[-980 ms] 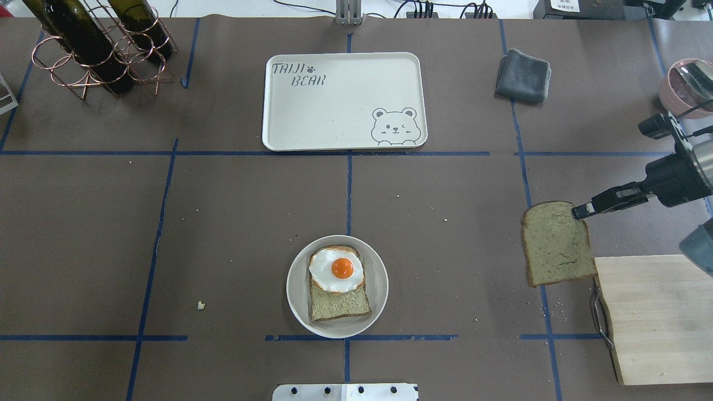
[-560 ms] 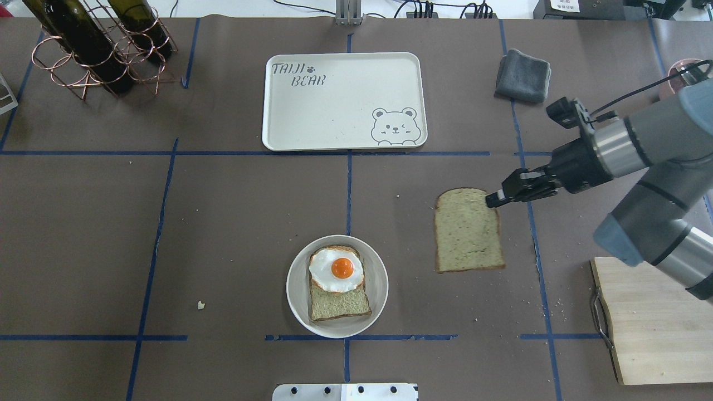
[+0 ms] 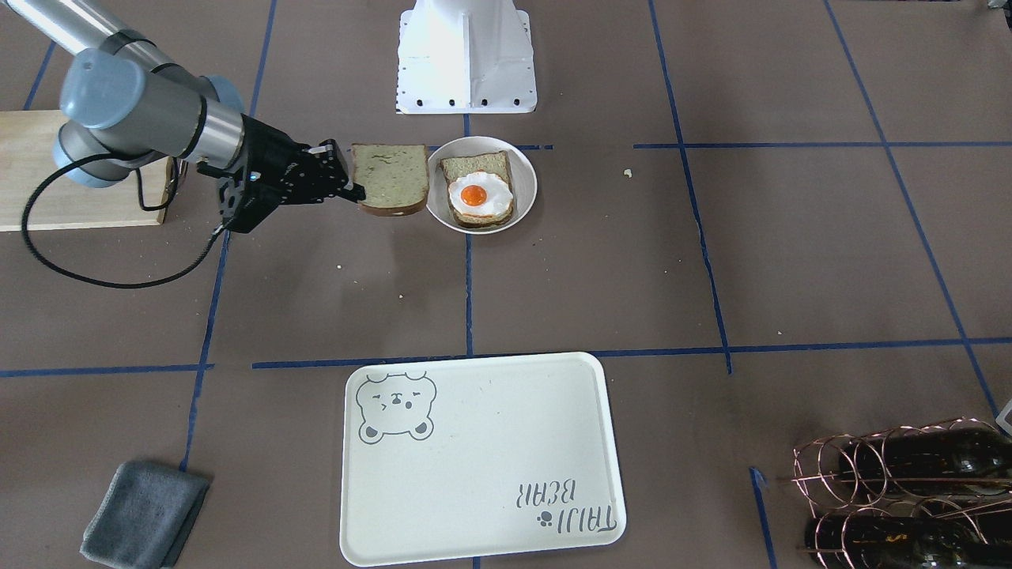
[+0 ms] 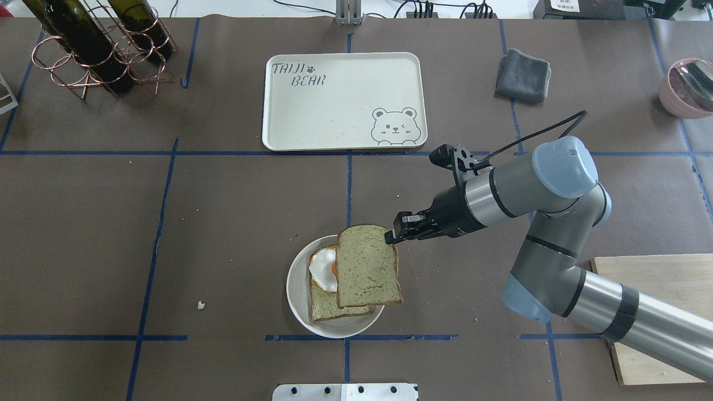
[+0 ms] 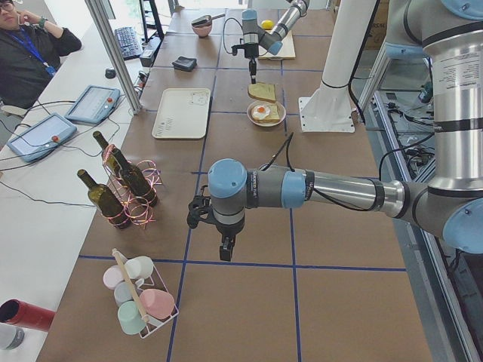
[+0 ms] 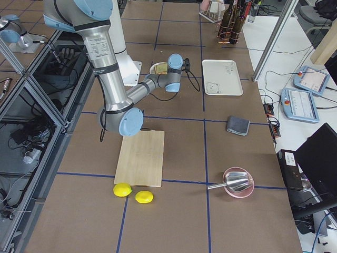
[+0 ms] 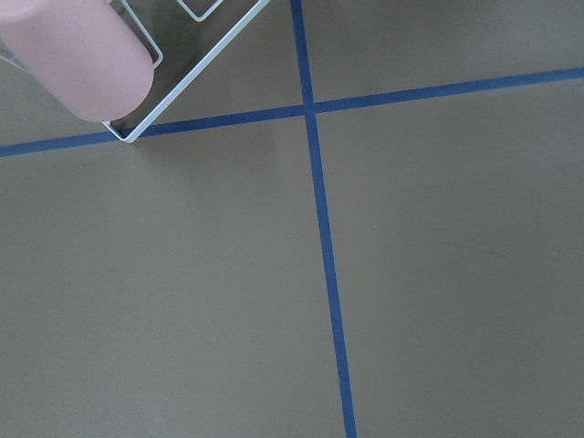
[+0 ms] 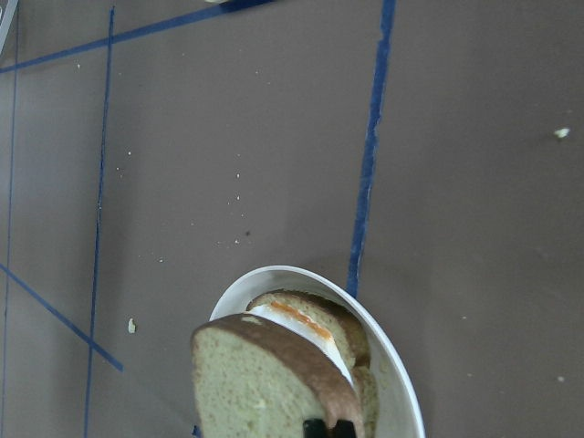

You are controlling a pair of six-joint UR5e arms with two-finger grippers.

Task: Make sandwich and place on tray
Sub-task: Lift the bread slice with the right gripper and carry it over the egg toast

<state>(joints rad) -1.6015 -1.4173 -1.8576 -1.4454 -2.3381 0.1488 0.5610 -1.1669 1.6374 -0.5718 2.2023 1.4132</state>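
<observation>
I should use my right gripper to place the second bread slice on the fried egg in the white plate (image 3: 483, 185) (image 8: 312, 339).
A small round white plate (image 4: 295, 303) holds a bread slice (image 4: 328, 311) with a fried egg (image 4: 320, 268) on top. My right gripper (image 4: 391, 236) is shut on the far right corner of a second bread slice (image 4: 367, 267). It holds this slice in the air over the right part of the plate, partly covering the egg. In the front-facing view the gripper (image 3: 356, 190) and the held slice (image 3: 390, 178) show just left of the plate (image 3: 526, 197). The tray (image 4: 345, 100) lies bare at the far centre. My left gripper (image 5: 225, 249) hangs over bare table far to the left; I cannot tell whether it is open.
A wooden cutting board (image 4: 663, 278) lies at the right under my right arm. A grey cloth (image 4: 522, 75) and a pink bowl (image 4: 685, 89) are at the far right. A wire rack of wine bottles (image 4: 94, 44) is at the far left. A cup rack (image 5: 139, 302) stands near my left gripper.
My right gripper has carried the bread slice leftward from beside the cutting board to over the plate. The plate, egg and tray have not moved.
</observation>
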